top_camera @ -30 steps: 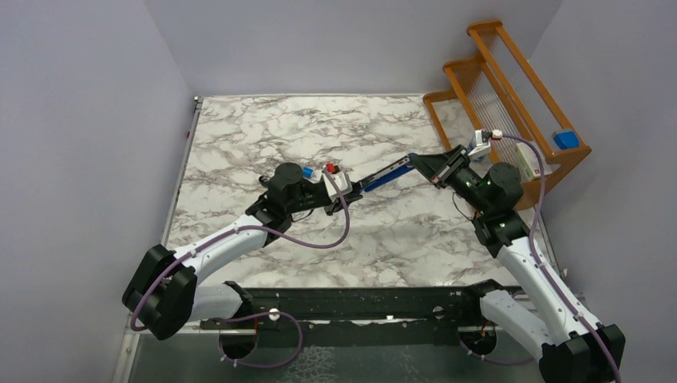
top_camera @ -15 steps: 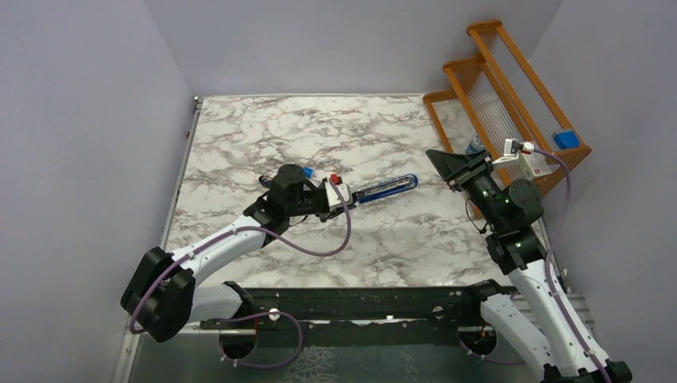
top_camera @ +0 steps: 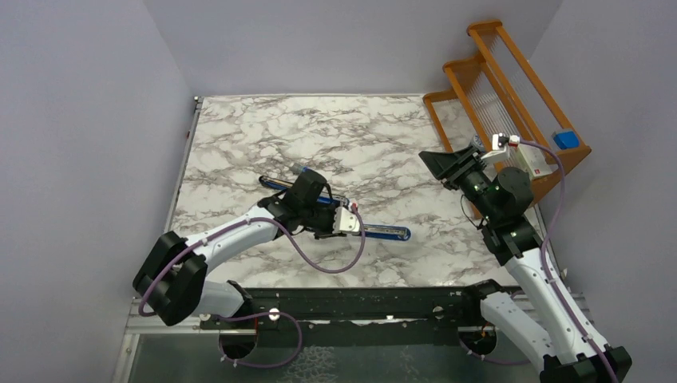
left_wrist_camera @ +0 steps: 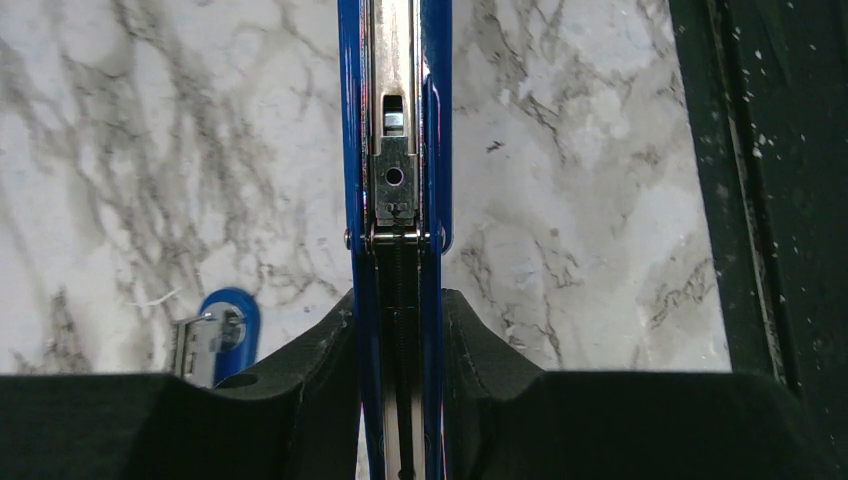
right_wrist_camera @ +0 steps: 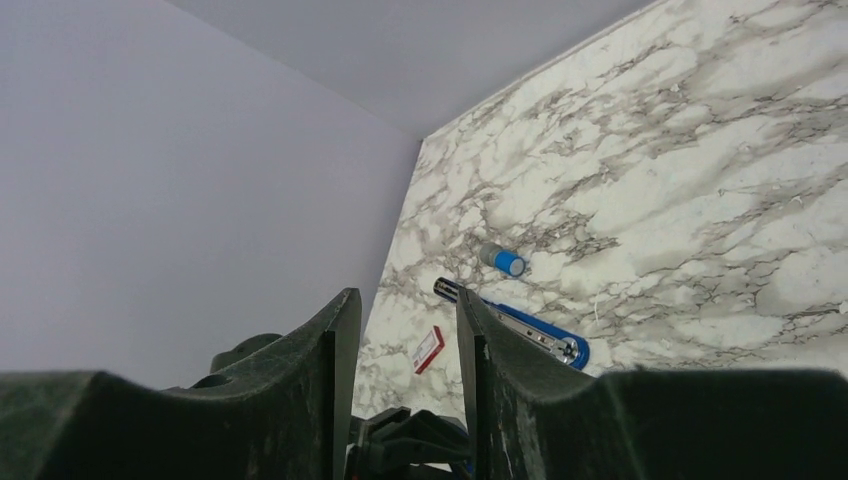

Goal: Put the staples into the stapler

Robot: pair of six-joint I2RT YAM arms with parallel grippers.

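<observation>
Next, I release the blue stapler, now near the marble table's middle, from my left gripper so that it rests on the marble point(top_camera: 354, 241) point(left_wrist_camera: 432, 312) between the other blue-and-metal part and the black rail.
The blue stapler point(top_camera: 387, 232) is held opened out above the marble table. My left gripper point(top_camera: 363, 227) is shut on it. In the left wrist view its blue sides and bare metal channel point(left_wrist_camera: 395, 120) run straight up from between my fingers point(left_wrist_camera: 320, 350). A second blue-and-metal part point(left_wrist_camera: 215, 335) shows beside them. My right gripper point(top_camera: 427, 157) hangs open in the air to the right, holding nothing. Through its gap point(right_wrist_camera: 405, 300) I see the staples box point(right_wrist_camera: 428, 350), white with a red label, lying on the table beside the stapler point(right_wrist_camera: 520, 328). In the top view the staples are hidden.
A small blue-capped cylinder point(right_wrist_camera: 503, 260) lies behind the stapler. A wooden rack point(top_camera: 511, 96) stands at the back right with a blue item point(top_camera: 567, 140) on it. A black rail point(top_camera: 359, 299) runs along the near edge. Walls close in on both sides.
The right gripper came away from the stapler's far end, drew back a little to the right and began to open. The left arm swung the stapler round toward the near edge.
</observation>
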